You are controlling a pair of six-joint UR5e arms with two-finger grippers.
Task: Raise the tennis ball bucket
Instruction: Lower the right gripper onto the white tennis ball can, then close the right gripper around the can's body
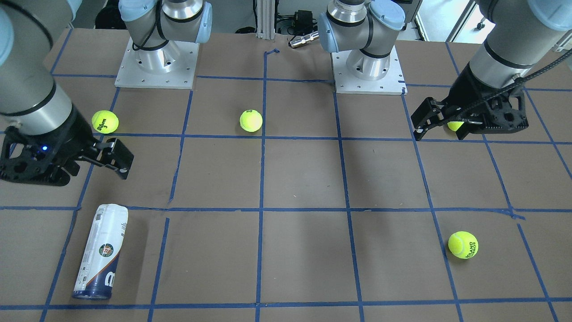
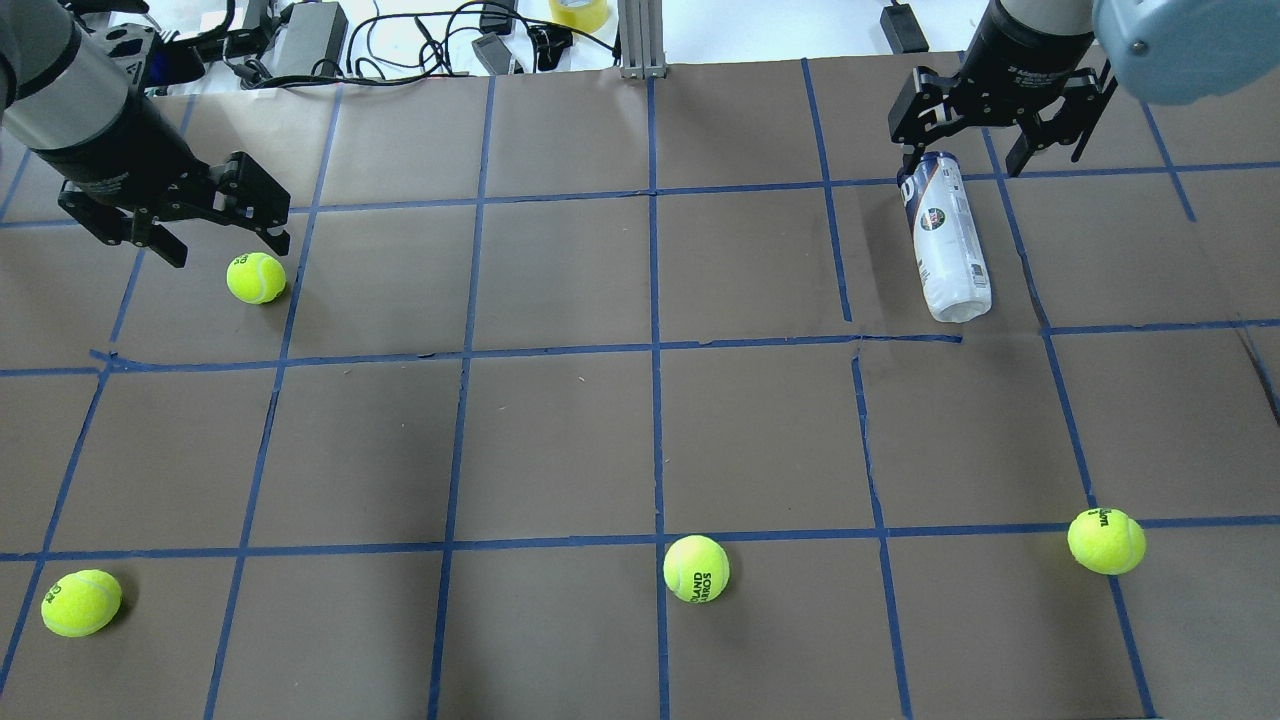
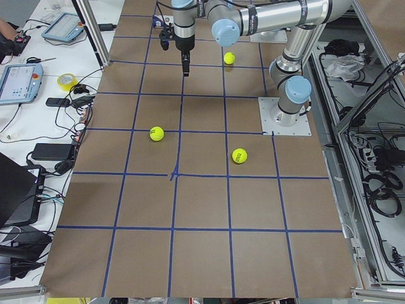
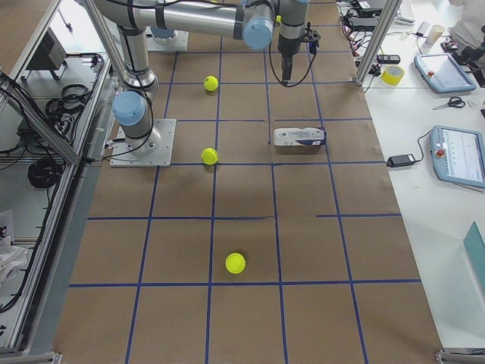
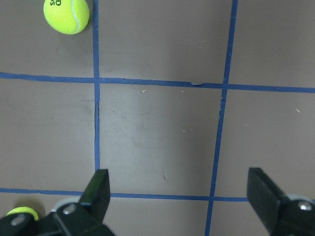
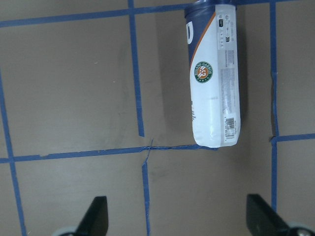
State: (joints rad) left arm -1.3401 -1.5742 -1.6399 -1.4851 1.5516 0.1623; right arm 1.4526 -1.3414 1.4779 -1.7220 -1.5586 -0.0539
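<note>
The robot's right gripper will next move to the tennis ball bucket and close on its white middle (image 1: 104,250) (image 6: 215,74), at the round logo.
The tennis ball bucket (image 2: 945,235) is a slim white can with a navy end. It lies on its side on the brown table, and also shows in the front view (image 1: 100,252) and the right wrist view (image 6: 212,73). My right gripper (image 2: 985,140) is open and empty, raised short of the can's white end. In the right wrist view the can lies ahead of the open fingertips (image 6: 96,216), up and to the right. My left gripper (image 2: 205,225) is open and empty, far from the can, high above the table, to the right of a tennis ball (image 2: 256,277).
Three more tennis balls lie on the table nearer the robot (image 2: 81,603), (image 2: 696,568), (image 2: 1106,540). Blue tape lines grid the brown surface. Cables and power bricks (image 2: 300,40) lie beyond the table's far edge. The two arm bases (image 1: 156,62) stand at the robot's side.
</note>
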